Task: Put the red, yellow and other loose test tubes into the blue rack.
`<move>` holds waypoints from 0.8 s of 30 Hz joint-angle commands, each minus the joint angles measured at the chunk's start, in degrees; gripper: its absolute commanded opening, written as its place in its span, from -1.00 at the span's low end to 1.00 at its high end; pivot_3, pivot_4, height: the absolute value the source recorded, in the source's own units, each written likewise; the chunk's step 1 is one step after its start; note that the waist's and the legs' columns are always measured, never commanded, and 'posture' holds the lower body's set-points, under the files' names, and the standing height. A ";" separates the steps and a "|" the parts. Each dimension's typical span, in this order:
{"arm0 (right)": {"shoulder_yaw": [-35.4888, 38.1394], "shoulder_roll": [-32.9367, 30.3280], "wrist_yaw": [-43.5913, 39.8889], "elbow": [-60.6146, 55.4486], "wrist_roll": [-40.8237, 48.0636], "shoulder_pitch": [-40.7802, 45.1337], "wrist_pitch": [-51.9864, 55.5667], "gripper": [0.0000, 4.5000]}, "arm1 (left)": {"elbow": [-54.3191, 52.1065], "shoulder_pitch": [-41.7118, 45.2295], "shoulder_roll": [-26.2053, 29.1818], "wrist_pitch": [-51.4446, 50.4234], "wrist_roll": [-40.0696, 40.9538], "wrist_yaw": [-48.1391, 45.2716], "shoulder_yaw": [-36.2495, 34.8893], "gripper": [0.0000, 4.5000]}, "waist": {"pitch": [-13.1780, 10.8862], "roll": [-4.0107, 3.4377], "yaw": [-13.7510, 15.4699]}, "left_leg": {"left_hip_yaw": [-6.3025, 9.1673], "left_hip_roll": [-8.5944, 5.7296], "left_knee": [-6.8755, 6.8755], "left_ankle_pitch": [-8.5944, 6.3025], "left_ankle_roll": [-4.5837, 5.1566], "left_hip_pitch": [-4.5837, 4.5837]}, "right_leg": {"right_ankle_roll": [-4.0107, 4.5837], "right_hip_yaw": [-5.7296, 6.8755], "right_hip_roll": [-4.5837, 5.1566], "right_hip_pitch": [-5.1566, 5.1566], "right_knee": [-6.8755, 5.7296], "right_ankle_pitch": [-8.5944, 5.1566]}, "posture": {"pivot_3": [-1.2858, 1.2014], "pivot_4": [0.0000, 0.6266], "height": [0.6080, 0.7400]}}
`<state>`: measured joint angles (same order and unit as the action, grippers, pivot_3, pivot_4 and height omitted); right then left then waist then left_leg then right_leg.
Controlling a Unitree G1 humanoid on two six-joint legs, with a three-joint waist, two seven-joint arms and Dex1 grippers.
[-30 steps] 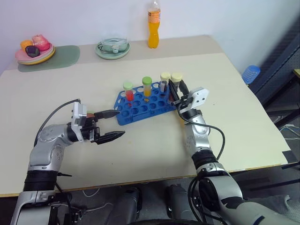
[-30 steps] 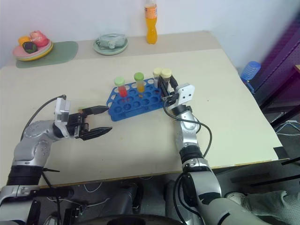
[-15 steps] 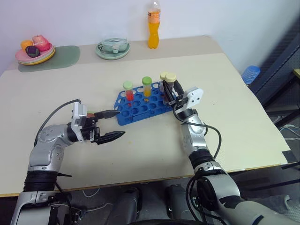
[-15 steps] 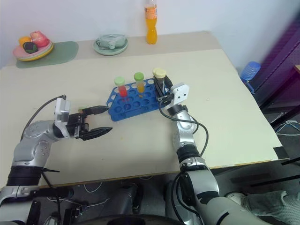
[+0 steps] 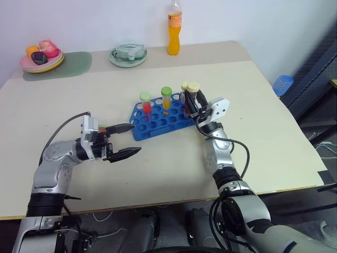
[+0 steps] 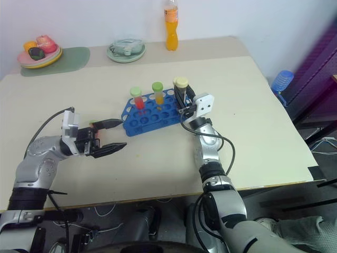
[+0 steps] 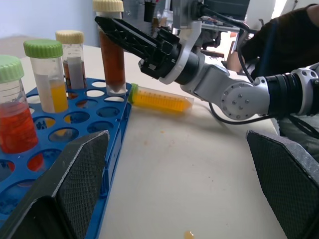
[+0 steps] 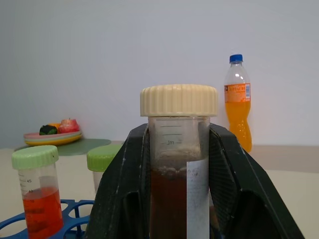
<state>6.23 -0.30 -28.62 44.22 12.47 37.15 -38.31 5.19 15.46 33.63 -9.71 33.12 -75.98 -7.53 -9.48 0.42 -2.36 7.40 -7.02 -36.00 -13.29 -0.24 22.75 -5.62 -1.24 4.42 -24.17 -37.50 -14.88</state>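
The cream-capped brown tube will go down from my right gripper into the blue rack's hole [image 5: 191, 114] just in front of the cream-capped grey tube. The brown tube is now upright at a corner hole.
The blue rack [image 5: 158, 121] stands mid-table. It holds a green-capped red tube [image 5: 146, 103], a green-capped yellow tube [image 5: 166, 98] and a cream-capped grey tube [image 7: 73, 57]. My right gripper [image 5: 191, 101] is shut on a cream-capped brown tube [image 8: 179, 164], upright with its lower end at the hole in the rack's right corner [image 7: 113, 89]. A loose yellow tube [image 7: 162, 98] lies on the table beside that corner, under the right gripper. My left gripper [image 5: 136, 138] hovers open and empty just left of the rack, pointing at it.
An orange soda bottle [image 5: 174, 29], a green plate with a bowl [image 5: 128, 54] and a fruit plate [image 5: 42, 55] on a green mat line the table's far edge. A blue bottle [image 5: 283, 83] stands off the right side. A person's dark sleeve [image 7: 279, 35] shows in the left wrist view.
My right gripper has edged the brown tube slightly left, closer to the grey tube in the rack. The left gripper has stayed still and open.
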 commanded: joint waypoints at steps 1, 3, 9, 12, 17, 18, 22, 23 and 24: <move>0.83 -1.20 0.21 -0.99 0.56 -1.80 0.43 -0.46 | -1.80 0.63 0.05 0.04 0.79 -0.06 -0.25 1.00 | 0.00 0.00 -0.01 | 0.00 0.00 0.00 0.00 0.00 0.00 | 0.00 0.00 0.00 0.02 0.00 0.00 | 0.03 -0.52 1.00; 0.87 -1.53 0.23 -1.12 0.47 -2.15 0.49 -0.46 | -1.70 0.84 -0.12 0.01 0.71 -0.03 -0.04 1.00 | 0.00 0.00 -0.05 | 0.00 0.00 0.00 -0.01 0.01 -0.03 | 0.00 0.00 0.00 0.04 0.01 0.00 | 0.03 -0.52 1.00; 1.06 -1.87 0.54 -1.02 0.25 -2.07 0.60 -0.46 | -1.46 1.35 -0.43 -0.09 0.61 -0.16 0.25 1.00 | 0.00 0.00 -0.09 | 0.00 0.00 0.03 -0.01 0.01 -0.07 | 0.00 0.00 0.00 0.08 0.01 0.00 | 0.03 -0.52 1.00; 0.94 -1.73 0.48 -0.87 0.20 -1.72 0.67 -0.46 | -1.61 1.44 -0.58 -0.24 0.65 -0.11 0.36 1.00 | 0.00 0.00 -0.08 | 0.00 0.00 0.03 -0.01 0.01 -0.08 | 0.00 0.00 0.00 0.09 0.01 0.00 | 0.03 -0.52 1.00; 0.72 -1.41 0.24 -0.12 0.10 -0.79 0.83 -0.46 | -1.82 1.39 -0.57 -0.38 0.72 -0.04 0.34 1.00 | 0.00 0.00 -0.09 | 0.00 0.00 0.04 -0.01 0.01 -0.09 | 0.00 -0.01 0.00 0.10 0.02 0.00 | 0.03 -0.52 1.00; 0.67 -1.38 0.15 0.08 0.06 -0.64 0.83 -0.46 | -1.93 1.35 -0.56 -0.42 0.75 -0.02 0.34 1.00 | 0.00 0.00 -0.09 | 0.00 0.00 0.04 -0.01 0.01 -0.10 | 0.00 -0.01 0.00 0.10 0.02 0.00 | 0.03 -0.52 1.00; 0.61 -1.34 -0.12 1.08 -0.03 0.16 0.75 -0.46 | -2.21 1.40 -0.51 -0.67 0.80 0.14 0.31 1.00 | 0.00 0.00 -0.10 | 0.00 0.00 0.05 -0.01 0.01 -0.11 | 0.00 -0.01 0.00 0.10 0.02 0.00 | 0.03 -0.52 1.00; 0.61 -1.33 -0.14 1.38 -0.06 0.36 0.68 -0.46 | -2.20 1.47 -0.51 -0.73 0.77 0.13 0.30 1.00 | 0.00 0.00 -0.10 | 0.00 0.00 0.06 -0.01 0.01 -0.11 | 0.00 -0.01 0.00 0.10 0.02 0.00 | 0.03 -0.52 1.00; 0.58 -1.27 -0.14 1.69 -0.12 0.55 0.60 -0.46 | -2.25 1.52 -0.51 -0.83 0.76 0.17 0.27 1.00 | 0.00 0.00 -0.10 | 0.00 0.00 0.06 -0.01 0.01 -0.11 | 0.01 -0.01 0.00 0.10 0.02 0.00 | 0.03 -0.52 1.00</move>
<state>6.96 -1.64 -28.65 44.63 12.52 37.40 -38.02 4.83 16.16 33.05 -10.68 33.12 -75.87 -7.24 -9.48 0.42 -2.46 7.40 -7.02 -35.93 -13.30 -0.23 22.64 -5.61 -1.25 4.42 -24.07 -37.49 -14.88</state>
